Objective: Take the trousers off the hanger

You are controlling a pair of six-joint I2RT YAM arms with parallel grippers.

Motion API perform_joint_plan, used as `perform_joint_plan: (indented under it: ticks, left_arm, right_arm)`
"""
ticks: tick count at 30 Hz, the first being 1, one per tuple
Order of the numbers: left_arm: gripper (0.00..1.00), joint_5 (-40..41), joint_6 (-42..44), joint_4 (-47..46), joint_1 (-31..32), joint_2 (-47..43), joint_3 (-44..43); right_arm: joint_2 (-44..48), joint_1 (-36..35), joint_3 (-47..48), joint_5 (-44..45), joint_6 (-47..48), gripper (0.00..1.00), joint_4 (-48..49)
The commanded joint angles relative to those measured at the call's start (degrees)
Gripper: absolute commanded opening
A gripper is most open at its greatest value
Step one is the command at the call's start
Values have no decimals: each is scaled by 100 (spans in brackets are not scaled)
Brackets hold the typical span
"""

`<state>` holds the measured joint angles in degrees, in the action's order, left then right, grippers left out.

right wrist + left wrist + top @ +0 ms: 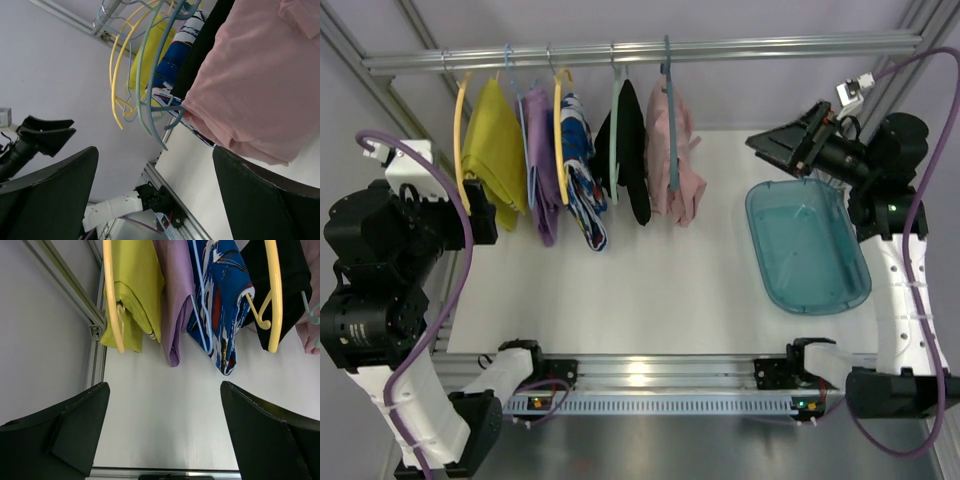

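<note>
My right gripper should close on the middle of the grey-blue hanger's near side point(672, 131) point(154, 62), so that it holds the hanger with the pale pink trousers on it.
The pale pink trousers point(675, 160) hang folded over the grey-blue hanger point(670, 110), rightmost on the rail. My right gripper point(765, 145) is open and empty, raised to the right of the trousers and apart from them. In the right wrist view the trousers point(250, 85) fill the upper right, the hanger point(152, 115) curves beside them, and the open gripper point(154, 150) is below. My left gripper point(480, 212) is open and empty at the far left by the yellow-green garment. In the left wrist view point(164, 385), the trousers point(309, 332) show only at the right edge.
Also on the metal rail point(640, 52), from the left: a yellow-green garment point(492, 150), a purple one point(542, 160), a blue patterned one point(582, 170) and a black one point(632, 150), on yellow, blue and pale green hangers. A teal tub point(805, 245) sits on the white table at right.
</note>
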<state>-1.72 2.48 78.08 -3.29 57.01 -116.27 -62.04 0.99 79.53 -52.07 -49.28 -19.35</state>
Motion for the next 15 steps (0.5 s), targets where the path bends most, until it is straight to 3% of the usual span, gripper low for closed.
perform_joint_plan:
  ticks: [1,4,8,15]
  left_arm:
    - [99,-135,-63,-153,-5,46,-28]
    - [98,-197,-125,-171,-5,64,16]
    - [98,-574,-2,-171,-5,21,121]
    - [99,-663,-2,-171,-5,38,315]
  right_arm:
    - [-466,-494,220,417,-698,99,854]
    - [-704,-1030,212,636,-750,96,1161]
    - [-1142,-1802,186,707,-969,79,1689]
    - [-1653,-2375,458,1014,-1260,70,2313]
